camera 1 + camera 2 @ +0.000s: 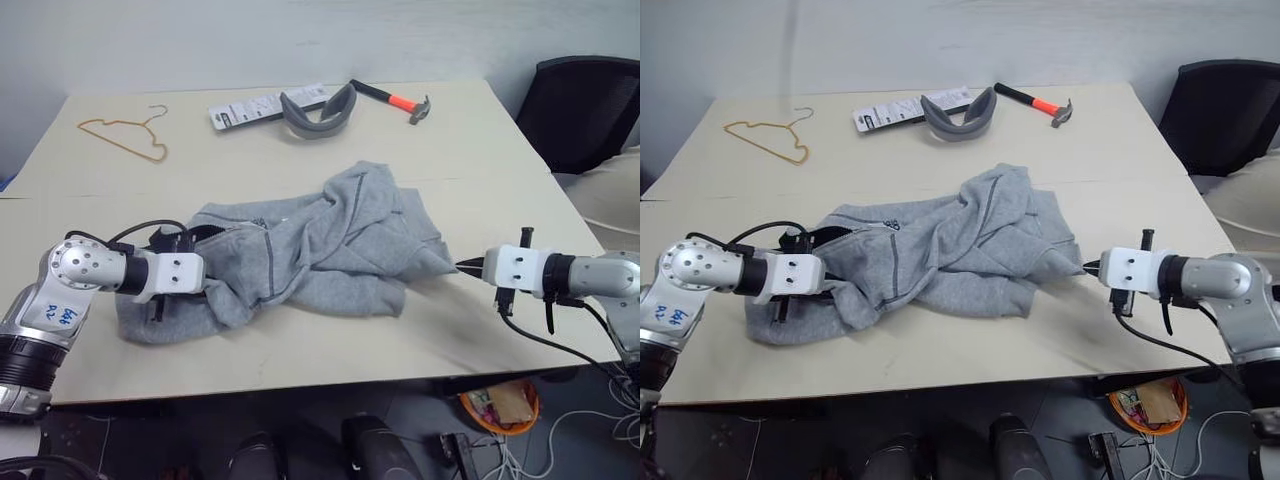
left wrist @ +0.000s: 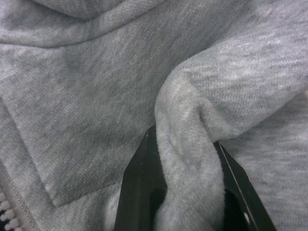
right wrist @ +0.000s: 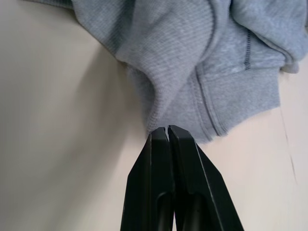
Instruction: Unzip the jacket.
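My right gripper is holding just the edge of the ribbed hem, so it should open and grab a thick fold further in before [image 1: 418, 257] it pulls the jacket straight.
The light grey fleece jacket [image 1: 330, 240] lies crumpled in the middle of the table, its black hood lining showing at its left end. A stretch of its zipper [image 2: 7, 211] shows in the left wrist view. My left gripper [image 2: 185, 139] is at the jacket's left end, shut on a thick fold of fleece that bulges between its black fingers [image 2: 139, 187]. My right gripper [image 3: 166, 129] is at the jacket's right corner, its fingers pressed together on the very edge of the ribbed hem [image 3: 159, 108], which is drawn to a point there.
At the far side of the pale table [image 1: 300, 350] lie a wire hanger [image 1: 125, 135], a white packet [image 1: 255, 108], a grey padded band [image 1: 320, 112] and an orange-handled hammer [image 1: 395, 100]. A black chair [image 1: 590, 105] stands at the right. Cables lie on the floor below.
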